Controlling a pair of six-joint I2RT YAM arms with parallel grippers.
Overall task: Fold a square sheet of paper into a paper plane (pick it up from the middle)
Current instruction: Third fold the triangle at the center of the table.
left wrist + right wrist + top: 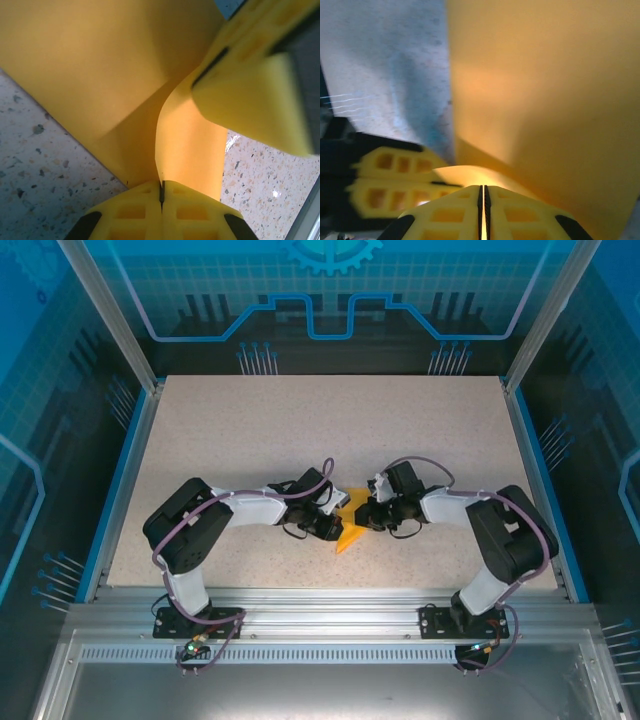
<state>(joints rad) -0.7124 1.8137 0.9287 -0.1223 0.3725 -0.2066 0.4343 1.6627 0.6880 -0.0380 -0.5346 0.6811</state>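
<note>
The paper's flap curls up at its pinched loose edge, so my left gripper needs to open and press down along the paper's folded edge [220, 185] near its tip.
The orange-yellow sheet of paper [350, 530] lies on the table between the two grippers at the middle, creased into a pointed shape with its tip toward the near edge. My left gripper [338, 522] is shut on one edge of the paper [100, 65]; its fingertips [190, 200] pinch the fold. My right gripper [366, 514] comes from the other side and is shut on the paper [545, 100], a thin strip of it showing between the pads [520, 205]. The right gripper's fingers [260, 75] show in the left wrist view. The left gripper's fingers [395, 185] show in the right wrist view.
The speckled beige tabletop [330, 430] lies all around the paper. Blue rails [122, 480] line its left and right sides, and an aluminium frame [330, 600] with the arm bases runs along the near edge.
</note>
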